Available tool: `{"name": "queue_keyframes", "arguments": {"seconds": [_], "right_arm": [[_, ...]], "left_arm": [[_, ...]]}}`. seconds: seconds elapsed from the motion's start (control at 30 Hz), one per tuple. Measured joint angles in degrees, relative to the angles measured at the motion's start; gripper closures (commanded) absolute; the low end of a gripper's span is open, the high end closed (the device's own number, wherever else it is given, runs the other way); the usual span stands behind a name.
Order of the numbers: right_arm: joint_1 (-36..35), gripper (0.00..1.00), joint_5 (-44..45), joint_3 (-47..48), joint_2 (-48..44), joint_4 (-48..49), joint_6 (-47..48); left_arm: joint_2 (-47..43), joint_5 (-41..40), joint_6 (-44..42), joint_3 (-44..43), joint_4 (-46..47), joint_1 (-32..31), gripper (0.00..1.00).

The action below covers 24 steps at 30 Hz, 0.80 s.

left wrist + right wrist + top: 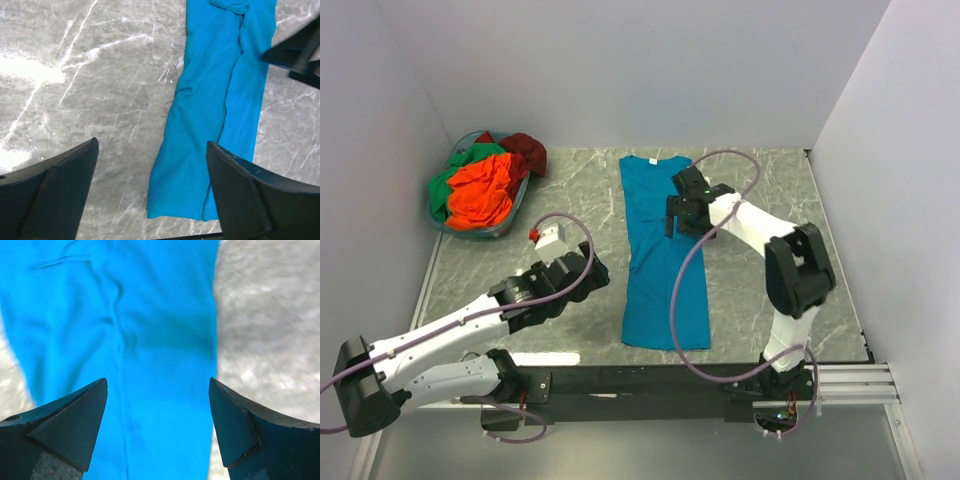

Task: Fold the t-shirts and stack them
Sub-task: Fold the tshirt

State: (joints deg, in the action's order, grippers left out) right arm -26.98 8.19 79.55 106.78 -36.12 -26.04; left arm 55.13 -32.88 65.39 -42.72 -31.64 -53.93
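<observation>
I should close my left gripper on the bottom corner [624, 342] [149, 215] of the teal-blue t-shirt, at the shirt's near end on the side by the basket.
A teal-blue t-shirt [660, 255] lies on the table, folded lengthwise into a long narrow strip, collar at the far end. It also shows in the left wrist view [215, 100] and fills the right wrist view [125, 330]. My left gripper [588, 275] is open and empty, just left of the strip's near half. My right gripper [682, 205] is open and empty, over the strip's upper part near its right edge. Orange [480, 195], green [460, 165] and dark red [525, 150] t-shirts lie bunched in a basket.
A round teal-rimmed basket [510, 225] stands at the far left of the marble table [760, 200]. White walls close in the left, back and right. A black rail [650, 380] runs along the near edge. Purple cables loop from both arms.
</observation>
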Motion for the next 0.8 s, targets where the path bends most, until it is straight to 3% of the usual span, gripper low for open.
{"name": "queue_keyframes", "arguments": {"seconds": [0.1,0.13,0.2,0.53,0.8], "right_arm": [[-0.39,0.12,0.22,-2.4,-5.97,0.24,0.11],[-0.57,0.12,0.31,-3.45,-7.89,0.35,0.09],[-1.03,0.12,0.5,-5.88,-12.07,0.48,0.02],[-1.66,0.12,1.77,-16.92,-24.39,0.37,-1.22],[-2.14,0.12,1.81,-23.1,-32.33,0.07,-3.04]], "left_arm": [[2.45,-0.2,0.79,-2.38,-1.64,0.0,0.13],[2.82,-0.26,1.36,-2.82,-2.19,0.0,0.13],[2.73,-0.26,1.92,-3.06,-2.99,0.0,0.01],[-6.95,-1.09,3.76,-2.54,-3.26,0.0,0.0],[-4.35,-3.32,6.23,-3.65,-7.32,0.0,0.0]]}}
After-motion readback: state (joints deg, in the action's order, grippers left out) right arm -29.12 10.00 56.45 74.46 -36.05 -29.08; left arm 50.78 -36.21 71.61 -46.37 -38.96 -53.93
